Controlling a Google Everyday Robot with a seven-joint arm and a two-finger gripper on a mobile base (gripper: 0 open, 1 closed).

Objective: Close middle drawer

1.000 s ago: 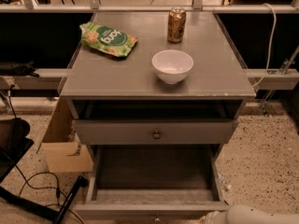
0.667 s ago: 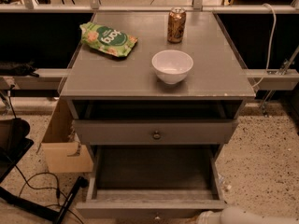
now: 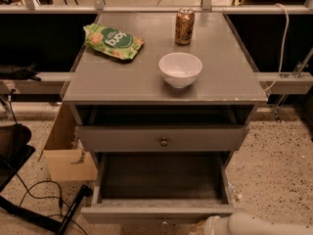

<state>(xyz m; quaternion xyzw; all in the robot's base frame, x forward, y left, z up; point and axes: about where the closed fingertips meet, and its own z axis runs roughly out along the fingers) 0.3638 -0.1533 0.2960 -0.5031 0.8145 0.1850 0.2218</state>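
Next, I let go of the middle drawer shut inside the grey cabinet (image 3: pixel 162 169), just below the drawer with the round knob.
The middle drawer (image 3: pixel 161 212) of the grey cabinet is pulled far out toward me, and its deep inside (image 3: pixel 161 177) is bare. Its flat front runs along the bottom of the view, with a small knob (image 3: pixel 164 223) just showing at centre. My gripper (image 3: pixel 199 227) is at the bottom edge, just right of that knob and against the lower edge of the drawer front. The white arm (image 3: pixel 259 225) comes in from the bottom right. The drawer above (image 3: pixel 164 139), with a round knob, stands out a little.
On the cabinet top (image 3: pixel 122 77) are a white bowl (image 3: pixel 180 68), a brown soda can (image 3: pixel 185 26) and a green snack bag (image 3: pixel 112 41). A cardboard box (image 3: pixel 66 153) stands left of the cabinet. Black cables (image 3: pixel 44 199) and a black base lie on the floor at left.
The white arm and gripper have moved left along the bottom edge, toward the centre of the pulled-out drawer's front. The drawer has slid in a little.
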